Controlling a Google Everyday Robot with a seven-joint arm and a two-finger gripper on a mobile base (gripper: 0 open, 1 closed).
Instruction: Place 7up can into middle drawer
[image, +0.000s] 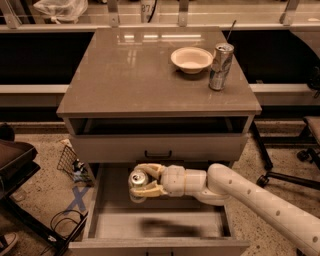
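My gripper needs to release the 7up can on the pale drawer's bottom, toward the side (133, 213) closest to the wire clutter.
My gripper (141, 182) is shut on the 7up can (137, 183), a short can with a silver top, and holds it upright above the back left part of the open middle drawer (100, 224). The drawer is pulled out wide and shows a pale floor and side walls. My white arm (240, 192) reaches in from the lower right. The can's label is mostly hidden by the fingers (150, 190).
A shut drawer front with a black handle (158, 154) sits just above the gripper. On the cabinet top (130, 75) stand a white bowl (191, 59) and a taller slim silver-blue can (220, 66). A chair (15, 165) and wire clutter (67, 161) are at the left.
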